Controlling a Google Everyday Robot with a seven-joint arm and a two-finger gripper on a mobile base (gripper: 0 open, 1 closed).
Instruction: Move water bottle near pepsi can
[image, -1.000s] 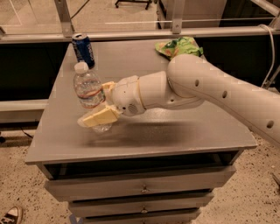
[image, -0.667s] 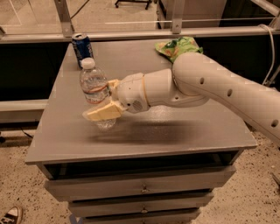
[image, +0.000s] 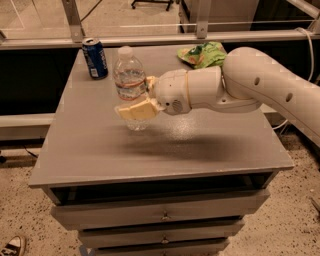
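Next, my gripper releases the water bottle next to the pepsi can (image: 122, 74), on the side that faces the green chip bag.
The water bottle (image: 129, 80) is clear ribbed plastic with a white cap and a white-and-red label band. It stands upright over the left half of the grey table (image: 100, 155). My gripper (image: 139, 100) comes in from the right on a white arm and is shut on the bottle's lower half, one yellowish finger (image: 136, 110) across its front. The pepsi can (image: 95, 58), dark blue with a silver top, stands upright at the table's back left corner, apart from the bottle and behind it to the left.
A green chip bag (image: 203, 53) lies at the back of the table, right of centre. A metal rail (image: 150, 39) runs behind the table. Drawers (image: 162, 216) sit below the tabletop. A shoe (image: 12, 246) is on the floor at bottom left.
The gripper has carried the bottle to the right and slightly back, away from the left edge. The pepsi can has not moved.
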